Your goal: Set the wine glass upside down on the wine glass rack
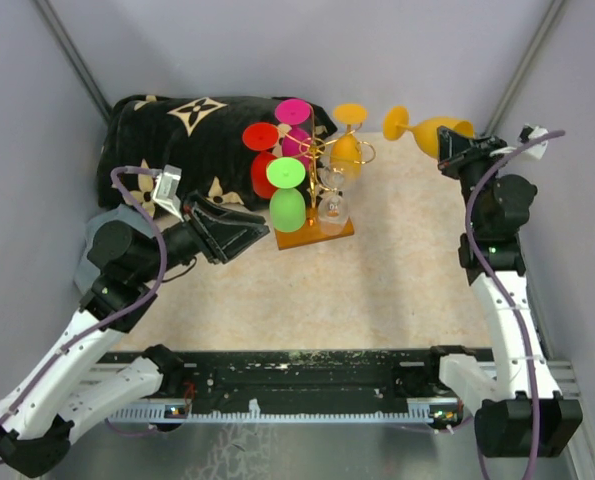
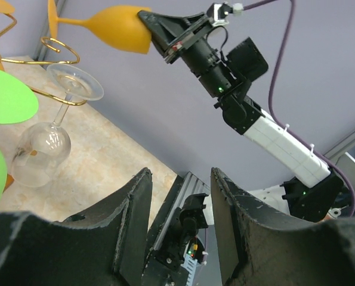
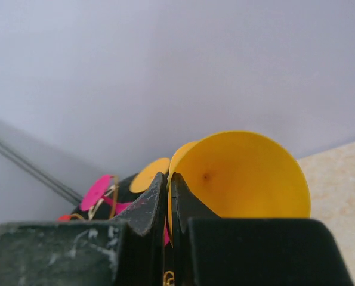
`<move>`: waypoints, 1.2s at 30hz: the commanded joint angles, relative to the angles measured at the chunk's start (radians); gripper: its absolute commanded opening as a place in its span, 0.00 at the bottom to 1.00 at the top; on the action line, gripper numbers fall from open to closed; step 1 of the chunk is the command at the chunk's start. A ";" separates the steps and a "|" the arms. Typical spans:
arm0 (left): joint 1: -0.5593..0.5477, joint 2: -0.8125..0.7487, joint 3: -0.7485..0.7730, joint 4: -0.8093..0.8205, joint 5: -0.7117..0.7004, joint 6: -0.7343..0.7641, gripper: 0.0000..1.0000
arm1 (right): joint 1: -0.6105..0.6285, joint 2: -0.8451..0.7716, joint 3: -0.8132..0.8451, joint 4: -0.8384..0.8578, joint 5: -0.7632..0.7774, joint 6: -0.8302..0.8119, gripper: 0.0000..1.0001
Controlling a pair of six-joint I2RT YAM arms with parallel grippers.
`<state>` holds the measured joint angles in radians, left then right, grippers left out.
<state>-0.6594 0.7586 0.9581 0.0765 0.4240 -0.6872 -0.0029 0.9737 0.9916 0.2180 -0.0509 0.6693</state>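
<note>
The orange wine glass is held by its rim in my right gripper, so my left gripper will take its foot (image 1: 396, 122) to let my right gripper regrip there.
My right gripper (image 1: 462, 143) is shut on the rim of an orange wine glass (image 1: 429, 131), one finger inside the bowl and one outside. It holds the glass on its side in the air, foot pointing left toward the wine glass rack (image 1: 329, 150). The glass also shows in the right wrist view (image 3: 243, 176) and the left wrist view (image 2: 114, 28). The gold wire rack on its orange-brown base (image 1: 312, 235) carries several upside-down glasses: red, pink, green, orange and clear. My left gripper (image 1: 239, 232) is open and empty, just left of the rack's base.
A black patterned cloth (image 1: 192, 135) lies at the back left behind the left arm. Grey walls close in at the back and both sides. A clear glass (image 2: 43, 143) hangs on the rack's near side.
</note>
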 commanded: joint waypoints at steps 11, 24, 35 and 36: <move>0.003 0.082 -0.041 0.242 0.036 -0.127 0.50 | 0.003 -0.166 -0.108 0.633 -0.333 0.378 0.00; 0.005 0.114 -0.057 0.436 0.069 -0.199 0.51 | 0.016 0.223 -0.069 1.509 -0.474 1.131 0.00; 0.125 0.266 -0.143 0.947 0.199 -0.538 0.54 | 0.084 0.216 -0.034 1.509 -0.584 1.092 0.00; 0.145 0.282 -0.154 1.014 0.207 -0.583 0.54 | 0.085 0.213 -0.035 1.509 -0.587 1.092 0.00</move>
<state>-0.5755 0.9997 0.8452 0.7666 0.5694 -1.0645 0.0765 1.2221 0.9070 1.4956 -0.6102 1.7405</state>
